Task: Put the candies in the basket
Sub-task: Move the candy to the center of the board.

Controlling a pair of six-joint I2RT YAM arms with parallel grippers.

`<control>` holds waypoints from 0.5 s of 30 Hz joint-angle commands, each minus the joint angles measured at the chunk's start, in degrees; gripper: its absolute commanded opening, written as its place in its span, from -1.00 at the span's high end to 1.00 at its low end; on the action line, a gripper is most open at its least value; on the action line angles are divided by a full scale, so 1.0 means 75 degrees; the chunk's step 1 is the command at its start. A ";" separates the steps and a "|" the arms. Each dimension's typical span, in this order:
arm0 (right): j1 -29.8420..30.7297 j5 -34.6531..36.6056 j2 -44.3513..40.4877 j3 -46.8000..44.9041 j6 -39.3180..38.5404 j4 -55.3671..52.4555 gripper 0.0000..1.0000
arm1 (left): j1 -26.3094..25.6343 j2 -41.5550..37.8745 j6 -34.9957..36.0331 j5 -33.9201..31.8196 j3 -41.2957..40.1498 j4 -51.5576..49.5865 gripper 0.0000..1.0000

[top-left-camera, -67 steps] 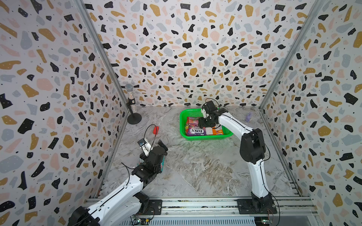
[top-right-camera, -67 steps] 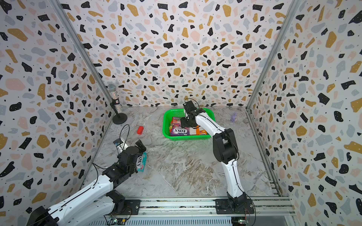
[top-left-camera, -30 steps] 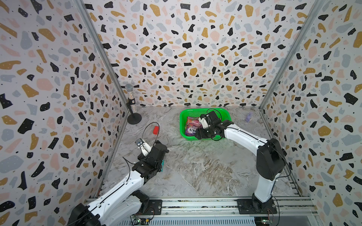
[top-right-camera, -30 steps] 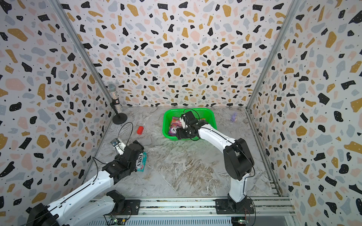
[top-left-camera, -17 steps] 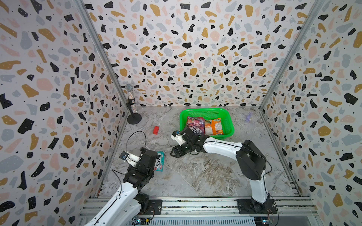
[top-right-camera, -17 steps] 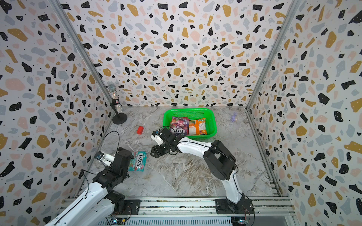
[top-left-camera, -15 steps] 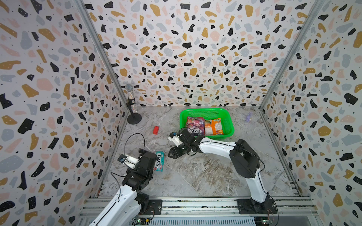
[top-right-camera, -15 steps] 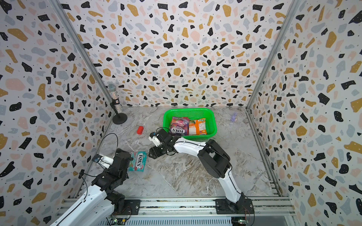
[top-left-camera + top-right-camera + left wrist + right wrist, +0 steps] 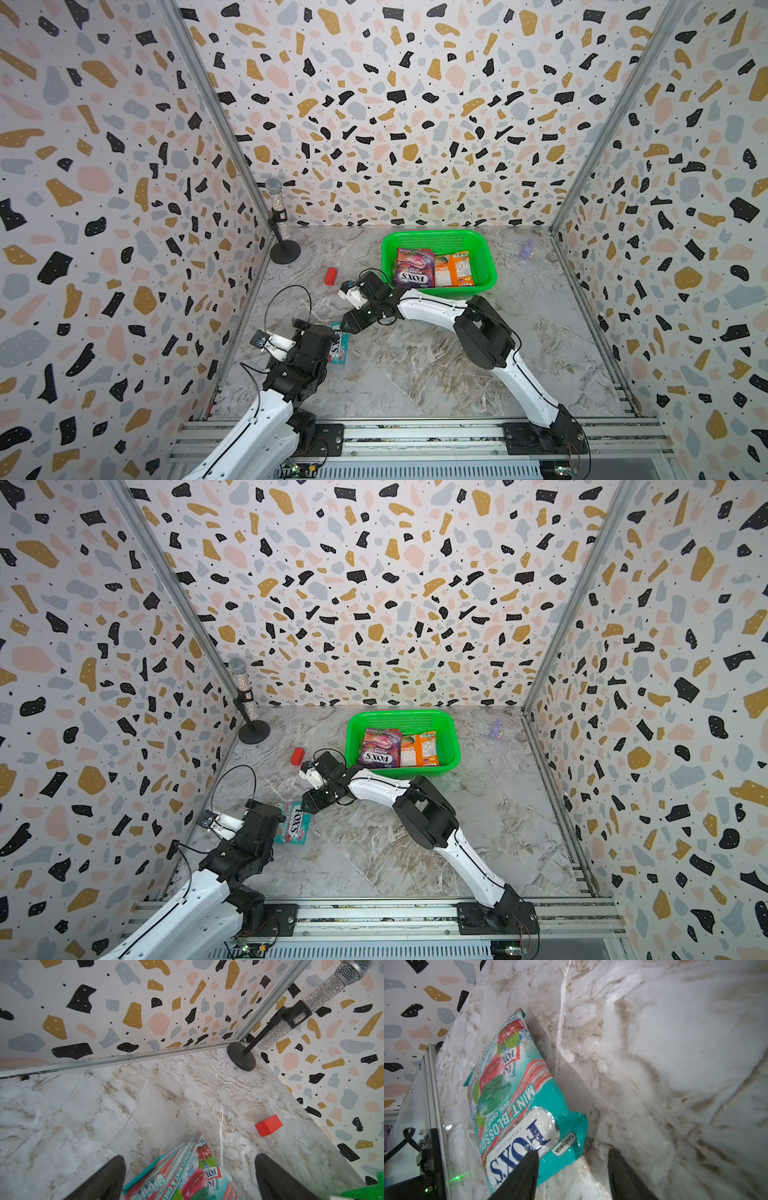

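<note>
My right gripper will first pull the teal candy bag closer, as it reaches only the bag's corner, and then it should pinch the bag's long edge [image 9: 554, 1080].
A teal candy bag [image 9: 338, 348] [image 9: 296, 821] lies flat on the marble table near the front left. My left gripper [image 9: 189, 1156] is open, and the bag's [image 9: 187, 1174] end lies on the table below its fingers. My right gripper [image 9: 572, 1152] [image 9: 348, 323] is open just beyond the far corner of the bag [image 9: 517, 1093]; one finger overlaps that corner in the right wrist view and nothing is clamped. The green basket [image 9: 436, 237] [image 9: 399, 715] stands at the back with a purple candy bag [image 9: 413, 268] and an orange one [image 9: 455, 270] side by side in it.
A small red block [image 9: 331, 276] [image 9: 268, 1125] lies between the basket and the left wall. A microphone on a round stand [image 9: 279, 224] occupies the back left corner. A tiny purple object [image 9: 528, 248] sits right of the basket. Patterned walls close three sides.
My right arm has left the basket and swung forward and left to the teal bag. My left arm has drawn back toward the front, and the teal bag now lies on the table.
</note>
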 commanded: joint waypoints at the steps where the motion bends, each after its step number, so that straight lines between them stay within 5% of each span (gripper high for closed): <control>1: 0.0037 -0.0291 0.0090 0.0359 -0.0135 -0.0238 -0.08 | 0.0038 -0.0222 -0.0101 -0.0308 -0.0076 0.0011 -0.99; 6: 0.0036 -0.0455 0.0262 0.0630 -0.0280 -0.0430 0.17 | 0.0038 -0.0249 -0.0127 -0.0380 -0.0120 0.0000 -0.99; 13: 0.0023 -0.0604 0.0267 0.0699 -0.0337 -0.0577 1.00 | 0.0040 -0.0291 -0.0171 -0.0362 -0.0107 -0.0045 -0.99; 15: 0.0033 -0.0540 0.0173 0.0660 -0.0347 -0.0634 1.00 | 0.0040 -0.0330 -0.0196 -0.0302 -0.0106 -0.0030 -0.99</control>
